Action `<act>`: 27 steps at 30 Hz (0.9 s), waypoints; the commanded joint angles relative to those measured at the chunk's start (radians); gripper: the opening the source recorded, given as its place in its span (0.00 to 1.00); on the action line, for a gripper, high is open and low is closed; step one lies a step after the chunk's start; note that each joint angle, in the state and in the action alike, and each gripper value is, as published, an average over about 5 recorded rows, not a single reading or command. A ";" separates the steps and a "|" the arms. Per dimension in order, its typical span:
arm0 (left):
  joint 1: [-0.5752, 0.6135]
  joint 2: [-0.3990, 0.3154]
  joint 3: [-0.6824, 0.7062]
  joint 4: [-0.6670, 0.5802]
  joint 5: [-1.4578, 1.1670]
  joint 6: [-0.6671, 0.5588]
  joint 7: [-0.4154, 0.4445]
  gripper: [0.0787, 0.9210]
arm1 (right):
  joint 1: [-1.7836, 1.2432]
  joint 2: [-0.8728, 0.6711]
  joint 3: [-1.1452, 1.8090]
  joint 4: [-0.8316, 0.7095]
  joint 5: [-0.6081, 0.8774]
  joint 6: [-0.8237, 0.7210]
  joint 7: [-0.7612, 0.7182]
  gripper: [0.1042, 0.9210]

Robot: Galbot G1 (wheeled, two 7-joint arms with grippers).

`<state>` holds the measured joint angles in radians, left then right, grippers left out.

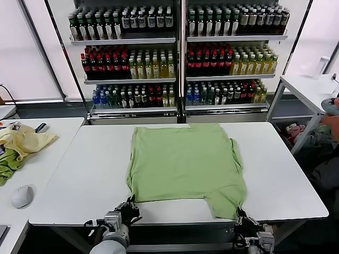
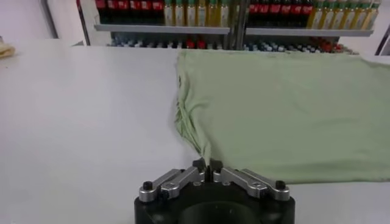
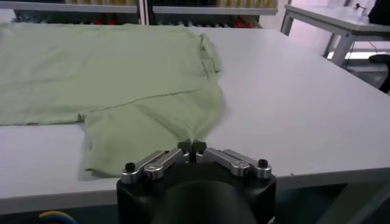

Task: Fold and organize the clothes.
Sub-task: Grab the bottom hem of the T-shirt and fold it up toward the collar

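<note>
The robot's right gripper will release the flap's corner on the shirt's side edge [image 1: 231, 151] [image 3: 199, 50] facing the other white table, beyond the shirt's seam.
The light sage-green shirt [image 1: 185, 161] lies spread flat on the white table [image 1: 79, 180], plain side up, with a flap hanging toward the front edge at the right. My left gripper [image 1: 128, 205] is shut on the shirt's near left corner; in the left wrist view [image 2: 207, 165] the cloth [image 2: 286, 109] bunches into its closed jaws. My right gripper [image 1: 241, 216] is shut on the near right flap; in the right wrist view [image 3: 192, 146] the fabric [image 3: 122, 79] gathers into its closed jaws. Buttons and printed patch are hidden.
A side table at the left holds a pale yellow cloth [image 1: 21, 140], a darker green cloth [image 1: 8, 164] and a white mouse [image 1: 22, 196]. Shelves of bottles [image 1: 180, 53] stand behind the table. Another white table [image 1: 310, 87] stands at the far right.
</note>
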<state>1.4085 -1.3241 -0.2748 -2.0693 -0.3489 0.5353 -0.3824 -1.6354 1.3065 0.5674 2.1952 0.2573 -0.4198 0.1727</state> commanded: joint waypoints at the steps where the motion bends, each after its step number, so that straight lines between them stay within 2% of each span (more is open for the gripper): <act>1: -0.019 0.059 -0.006 -0.102 -0.005 -0.028 0.018 0.03 | 0.048 -0.062 0.056 0.063 0.034 0.068 -0.014 0.03; 8: -0.102 0.106 0.034 -0.040 -0.011 -0.030 0.024 0.03 | 0.213 -0.117 0.035 -0.014 0.075 0.041 0.004 0.03; 14: -0.209 0.131 0.081 0.066 -0.011 -0.031 0.022 0.03 | 0.346 -0.172 -0.015 -0.108 0.085 0.032 0.015 0.03; 27: -0.408 0.115 0.153 0.305 0.048 -0.039 0.026 0.03 | 0.576 -0.250 -0.193 -0.345 0.085 0.022 0.024 0.03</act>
<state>1.1679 -1.2153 -0.1718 -1.9505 -0.3398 0.4992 -0.3623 -1.2057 1.1019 0.4603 1.9773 0.3346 -0.4015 0.1960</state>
